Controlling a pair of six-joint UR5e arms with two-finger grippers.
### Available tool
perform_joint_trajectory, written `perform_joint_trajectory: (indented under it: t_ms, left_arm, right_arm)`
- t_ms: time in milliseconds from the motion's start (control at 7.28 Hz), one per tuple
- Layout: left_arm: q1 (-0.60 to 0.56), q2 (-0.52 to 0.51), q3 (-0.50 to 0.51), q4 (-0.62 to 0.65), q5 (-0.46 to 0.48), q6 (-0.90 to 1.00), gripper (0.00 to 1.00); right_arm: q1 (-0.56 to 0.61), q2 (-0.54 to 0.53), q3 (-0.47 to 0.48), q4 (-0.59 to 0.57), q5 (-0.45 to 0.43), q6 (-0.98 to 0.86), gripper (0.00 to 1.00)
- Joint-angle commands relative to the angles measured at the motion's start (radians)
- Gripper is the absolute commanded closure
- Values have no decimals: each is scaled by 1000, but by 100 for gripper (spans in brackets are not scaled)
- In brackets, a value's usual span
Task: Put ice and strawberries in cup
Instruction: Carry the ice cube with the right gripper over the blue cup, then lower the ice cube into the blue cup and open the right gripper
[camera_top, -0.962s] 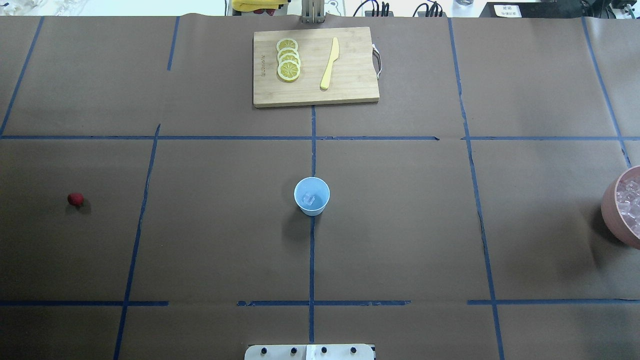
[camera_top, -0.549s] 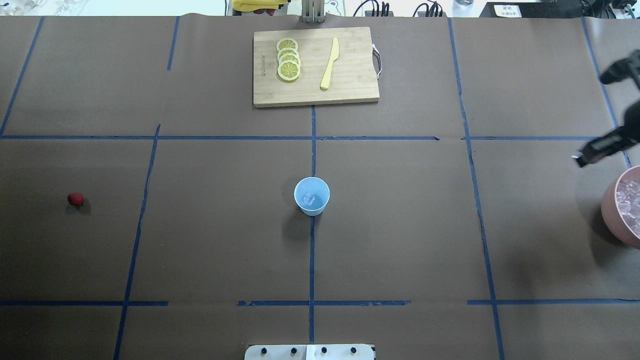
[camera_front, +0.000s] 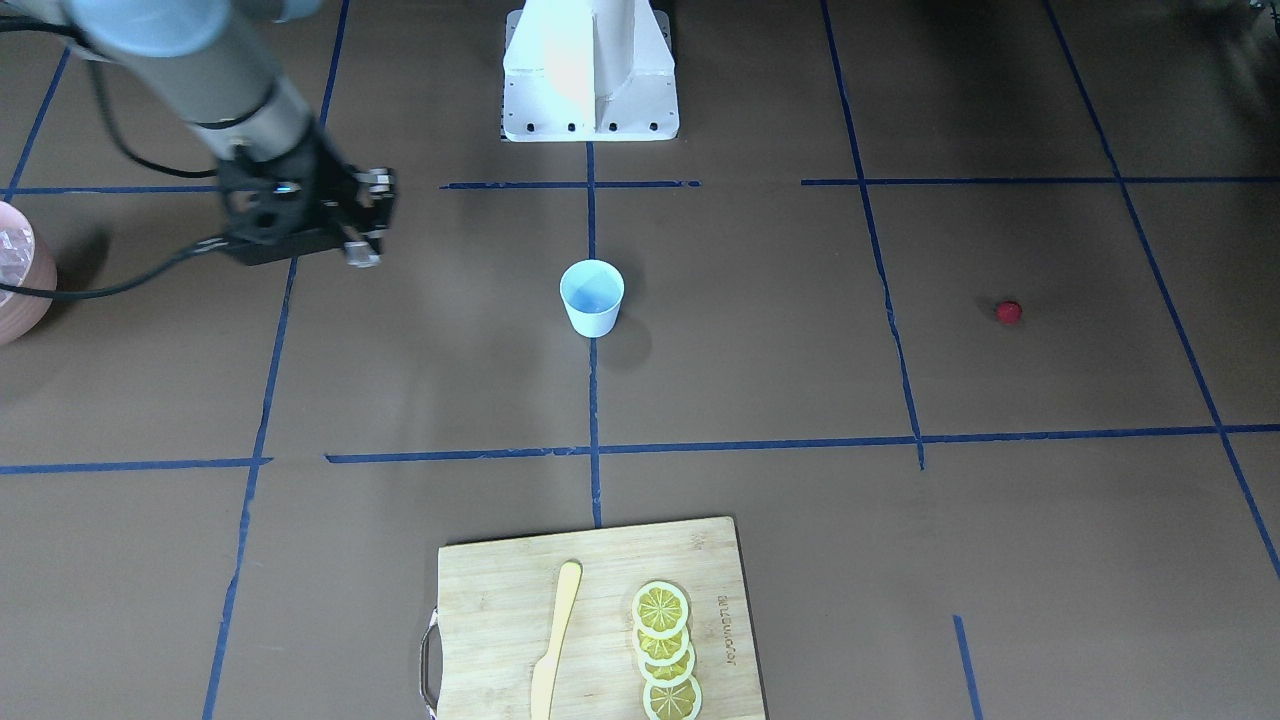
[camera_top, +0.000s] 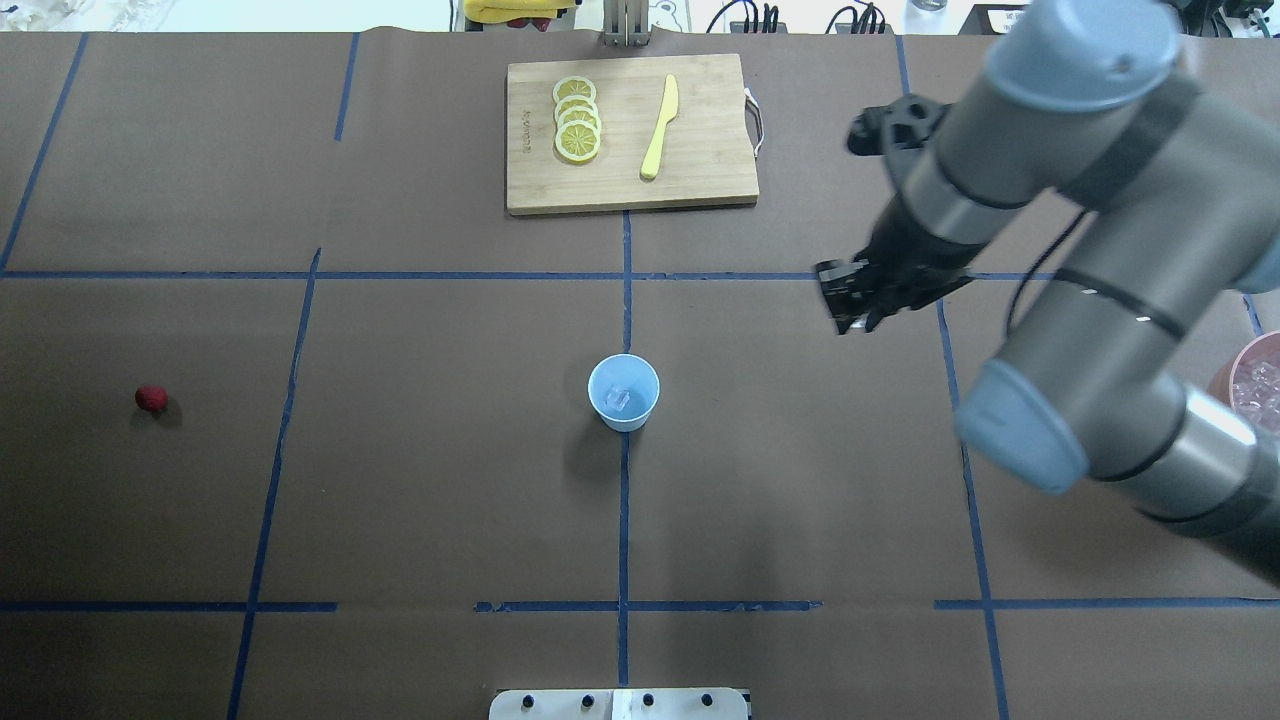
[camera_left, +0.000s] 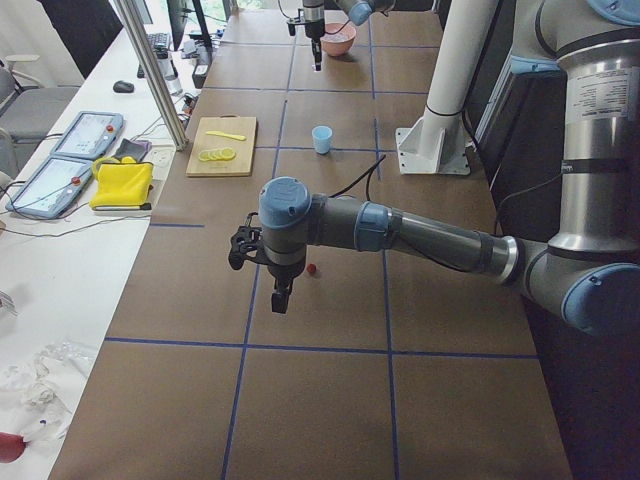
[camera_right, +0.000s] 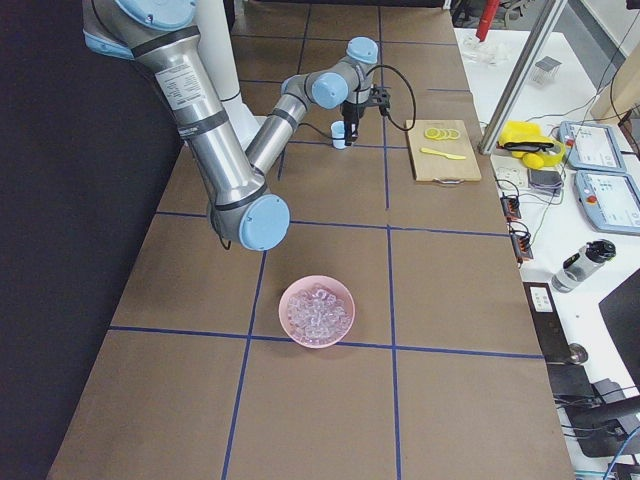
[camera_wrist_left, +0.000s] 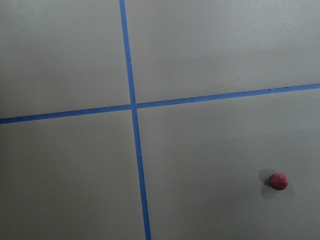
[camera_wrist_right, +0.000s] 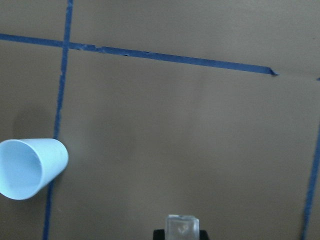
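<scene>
Next, I let go of the clear ice cube with my right gripper inside the pale blue cup (camera_front: 591, 293) (camera_wrist_right: 26, 169) that stands on the blue tape line.
The pale blue cup (camera_top: 623, 392) stands upright at the table's middle with one ice cube (camera_top: 618, 398) inside. My right gripper (camera_top: 848, 305) hovers right of and beyond the cup, shut on another clear ice cube (camera_wrist_right: 182, 225); the right wrist view has the cup (camera_wrist_right: 30, 167) at its left edge. The strawberry (camera_top: 151, 398), a tiny red berry, lies alone far left, and shows in the left wrist view (camera_wrist_left: 278, 181). My left gripper (camera_left: 279, 300) appears only in the exterior left view, hanging near the strawberry (camera_left: 313, 268); whether it is open or shut I cannot tell.
A pink bowl (camera_right: 317, 343) heaped with ice sits at the table's right end. At the far middle lies a wooden cutting board (camera_top: 700, 150) with lemon slices (camera_top: 577, 118) and a yellow knife (camera_top: 660, 125). Blue tape lines cross the brown table cover.
My right arm has swung in from the right edge by the pink bowl, leftward toward the cup. The cup and strawberry have not moved.
</scene>
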Motion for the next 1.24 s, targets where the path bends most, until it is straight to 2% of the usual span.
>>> perform_joint_trajectory:
  t_ms: [0, 137, 275, 687, 1099]
  left_arm:
    - [-1, 1, 3, 0, 2, 0, 0]
    - [-1, 1, 2, 0, 2, 0, 0]
    - [-1, 1, 5, 0, 2, 0, 0]
    - [-1, 1, 3, 0, 2, 0, 0]
    - [1, 0, 2, 0, 2, 0, 0]
  right_arm:
    - [-154, 252, -205, 4, -138, 221, 100]
    - [-185, 343, -315, 6, -172, 257, 100]
    - [-208, 365, -361, 27, -186, 266, 100]
    - [-236, 366, -421, 64, -220, 265, 99]
    - [-258, 355, -422, 61, -224, 265, 96]
